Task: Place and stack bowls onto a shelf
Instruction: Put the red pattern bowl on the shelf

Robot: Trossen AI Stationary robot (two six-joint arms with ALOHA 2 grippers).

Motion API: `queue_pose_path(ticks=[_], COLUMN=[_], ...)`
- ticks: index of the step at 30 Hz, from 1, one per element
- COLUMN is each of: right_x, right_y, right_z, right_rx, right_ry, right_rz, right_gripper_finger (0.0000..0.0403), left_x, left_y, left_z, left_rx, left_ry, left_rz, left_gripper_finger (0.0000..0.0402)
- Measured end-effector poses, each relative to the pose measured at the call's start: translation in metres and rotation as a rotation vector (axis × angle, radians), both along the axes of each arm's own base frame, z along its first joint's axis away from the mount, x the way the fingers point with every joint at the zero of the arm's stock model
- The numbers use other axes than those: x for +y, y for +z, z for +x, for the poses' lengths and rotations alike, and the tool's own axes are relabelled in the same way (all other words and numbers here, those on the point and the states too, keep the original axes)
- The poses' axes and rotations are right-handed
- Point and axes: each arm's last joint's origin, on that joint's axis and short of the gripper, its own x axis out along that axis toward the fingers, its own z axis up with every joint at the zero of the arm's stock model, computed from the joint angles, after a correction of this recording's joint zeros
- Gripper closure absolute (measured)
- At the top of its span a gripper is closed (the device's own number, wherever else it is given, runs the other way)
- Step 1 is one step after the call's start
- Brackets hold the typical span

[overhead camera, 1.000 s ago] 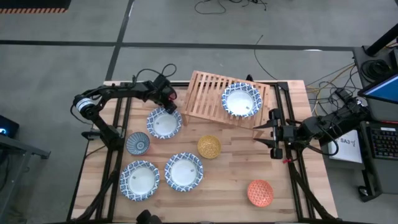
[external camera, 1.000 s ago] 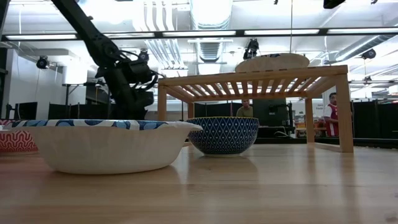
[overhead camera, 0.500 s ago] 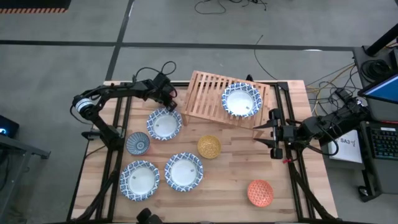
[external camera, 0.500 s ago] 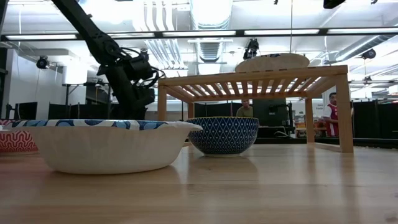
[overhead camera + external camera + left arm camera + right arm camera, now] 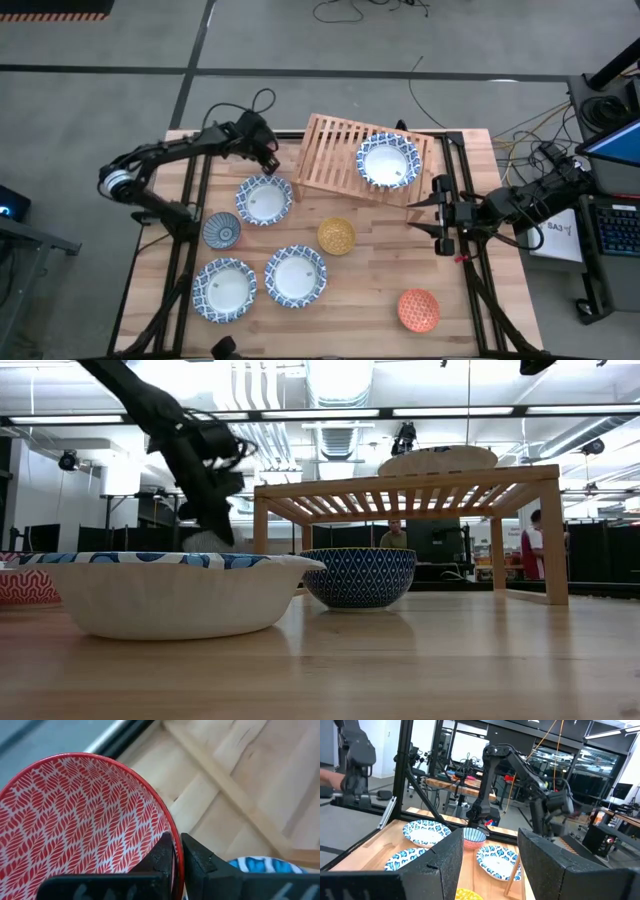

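Observation:
I need to release the red bowl with my left gripper on the shelf's bare slats point(image 5: 334, 140) beside the wide blue-and-white bowl.
My left gripper point(image 5: 268, 160) hangs just left of the shelf point(image 5: 335, 158), shut on a small red-and-white patterned bowl point(image 5: 75, 820) that the high view hardly shows. One wide blue-and-white bowl point(image 5: 388, 163) sits on the shelf's slats. On the table stand three more wide bowls point(image 5: 264, 198) point(image 5: 225, 290) point(image 5: 296, 276), a small blue-patterned one point(image 5: 222, 231), a yellow one point(image 5: 336, 236) and an orange one point(image 5: 418, 310). My right gripper point(image 5: 437, 215) waits open to the right of the shelf, holding nothing. My left gripper pinches the red bowl's rim point(image 5: 167, 822), one finger point(image 5: 160, 855) inside the bowl and the other point(image 5: 197, 857) outside its wall. The bowl stands tilted in the hold, its hollow facing the wrist camera. Whether its far part still rests on anything, I cannot tell.
The shelf's left leg point(image 5: 260, 525) stands close beside my left arm point(image 5: 195, 460). A wide bowl point(image 5: 170, 590) fills the low view's foreground, the small blue bowl point(image 5: 358, 577) behind it. Black frame rails point(image 5: 190, 230) run along both table sides.
My left gripper has shut on the red bowl's rim and then gone up and a little toward the table's far edge, beside the shelf. My right arm has kept still.

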Motion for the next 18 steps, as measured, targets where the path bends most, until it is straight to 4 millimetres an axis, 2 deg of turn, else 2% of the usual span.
queue_pose_path(ticks=[9, 15, 18], right_x=[0.000, 0.000, 0.000], right_y=[0.000, 0.000, 0.000], right_z=[0.000, 0.000, 0.000], right_rx=[0.000, 0.000, 0.001], right_ry=[-0.001, -0.002, -0.009], right_rz=[0.000, 0.004, 0.015], right_gripper_finger=[0.0225, 0.0225, 0.0225], left_x=[-0.031, -0.062, -0.074], left_y=[0.060, 0.095, 0.108], left_z=[-0.014, 0.001, 0.015], left_rx=[-0.184, -0.404, -0.438], left_ry=[-0.061, -0.201, -0.292], left_rz=[0.189, 0.355, 0.397], left_gripper_finger=[0.0399, 0.0399, 0.0399])
